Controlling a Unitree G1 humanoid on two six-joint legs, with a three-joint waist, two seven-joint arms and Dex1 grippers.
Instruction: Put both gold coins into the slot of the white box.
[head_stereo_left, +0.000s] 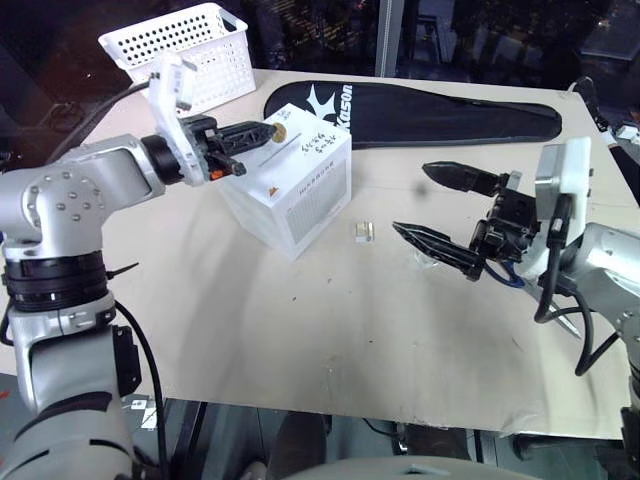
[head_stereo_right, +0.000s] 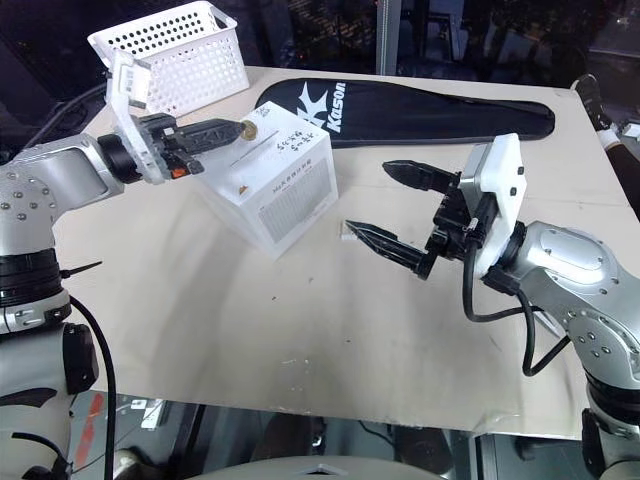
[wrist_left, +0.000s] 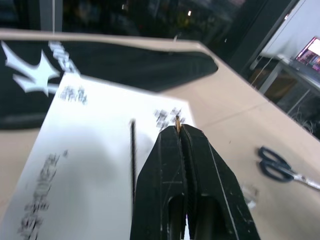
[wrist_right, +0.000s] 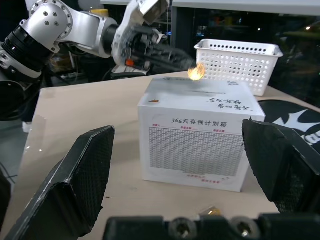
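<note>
The gold coin, now just above the box's top face, will drop from my left gripper into the thin dark slot (head_stereo_left: 281, 146) (wrist_left: 133, 150) between the handwriting on the top of the white box.
The white box (head_stereo_left: 300, 190) stands on the table at the middle left, with dark handwriting and the thin dark slot (wrist_left: 133, 155) on its top. My left gripper (head_stereo_left: 268, 131) reaches level over the box top and is shut on a gold coin (head_stereo_left: 281, 130). The coin is pinched at the fingertips and seen edge-on in the left wrist view (wrist_left: 177, 121), beside the far end of the slot and just above the top face. My right gripper (head_stereo_left: 415, 200) hangs open to the right of the box, above the table, with nothing between its fingers.
A small clear case (head_stereo_left: 362, 232) lies on the table just right of the box. A white perforated basket (head_stereo_left: 190, 45) stands at the back left and a black racket bag (head_stereo_left: 420, 110) lies behind the box. Scissors (wrist_left: 280, 167) lie on the table.
</note>
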